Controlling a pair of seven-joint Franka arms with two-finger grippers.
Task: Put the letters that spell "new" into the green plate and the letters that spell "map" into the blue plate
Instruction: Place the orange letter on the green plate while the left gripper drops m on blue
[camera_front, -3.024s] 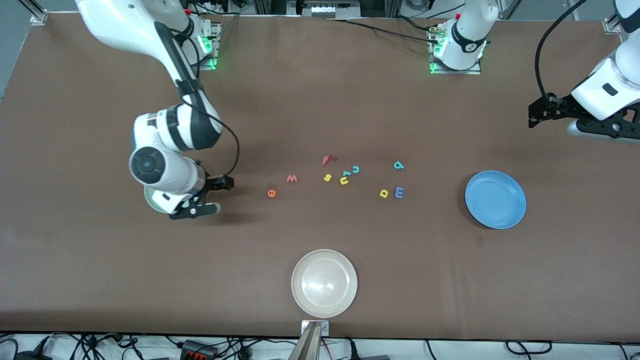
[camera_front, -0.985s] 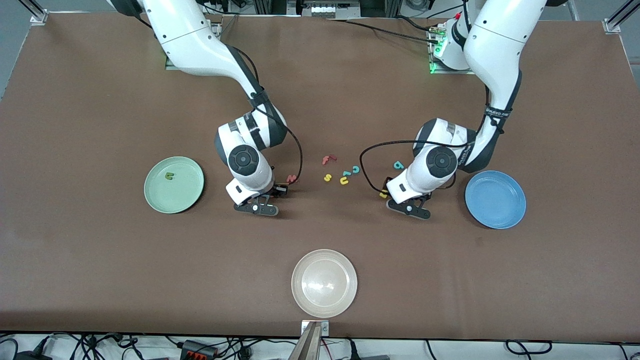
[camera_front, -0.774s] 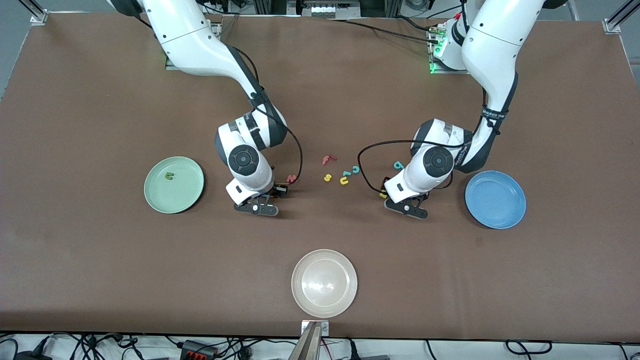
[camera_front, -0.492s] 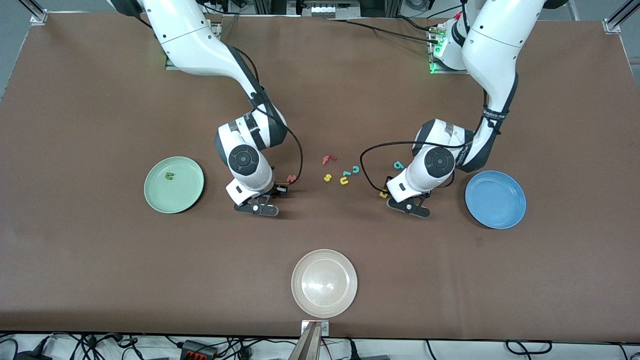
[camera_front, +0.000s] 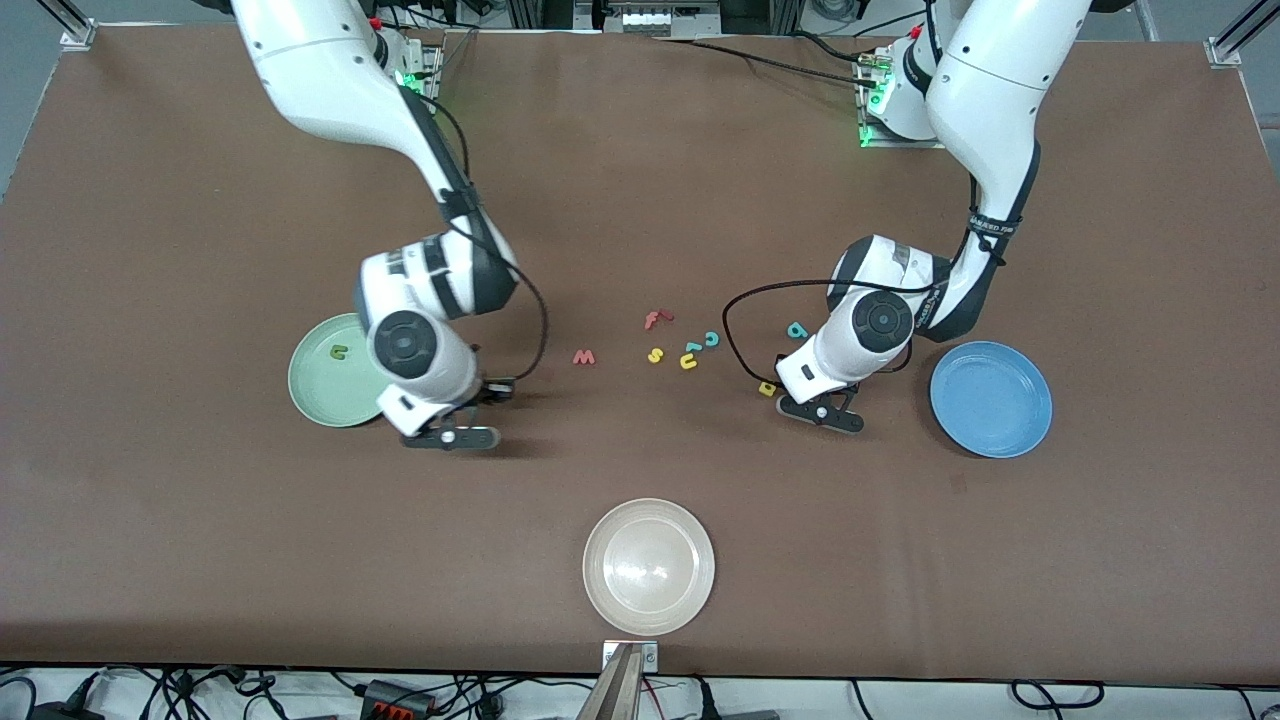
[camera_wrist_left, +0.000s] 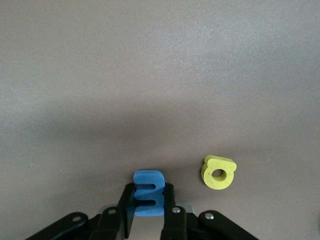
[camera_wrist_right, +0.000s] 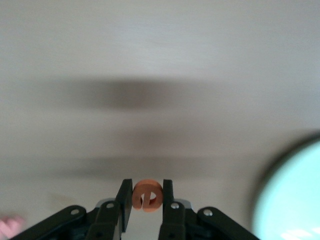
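Next, my left gripper releases the blue m so that it rests close to the middle of the empty blue plate (camera_front: 984, 404).
My right gripper (camera_wrist_right: 146, 187) is shut on the orange e (camera_wrist_right: 148, 195). It hangs (camera_front: 488, 388) over the table beside the green plate (camera_front: 315, 390), which holds the dark green n (camera_front: 340, 351). The plate's pale rim (camera_wrist_right: 295, 200) shows in the right wrist view. The pinkish w (camera_front: 584, 357) lies on the table. My left gripper (camera_wrist_left: 149, 190) is shut on the blue m (camera_wrist_left: 148, 199), low at the table (camera_front: 800, 385). The yellow a (camera_wrist_left: 218, 173) lies just beside it (camera_front: 767, 389). The teal p (camera_front: 797, 330) lies farther from the front camera. The blue plate (camera_front: 990, 399) holds nothing.
A red f (camera_front: 655, 319), yellow s (camera_front: 655, 355), yellow u (camera_front: 688, 362) and teal c (camera_front: 711, 339) lie clustered mid-table between the arms. A whitish-beige plate (camera_front: 648, 566) sits near the table's front edge.
My right gripper closed on the orange e and carried it toward the green plate. My left gripper came down to the blue m and closed on it.
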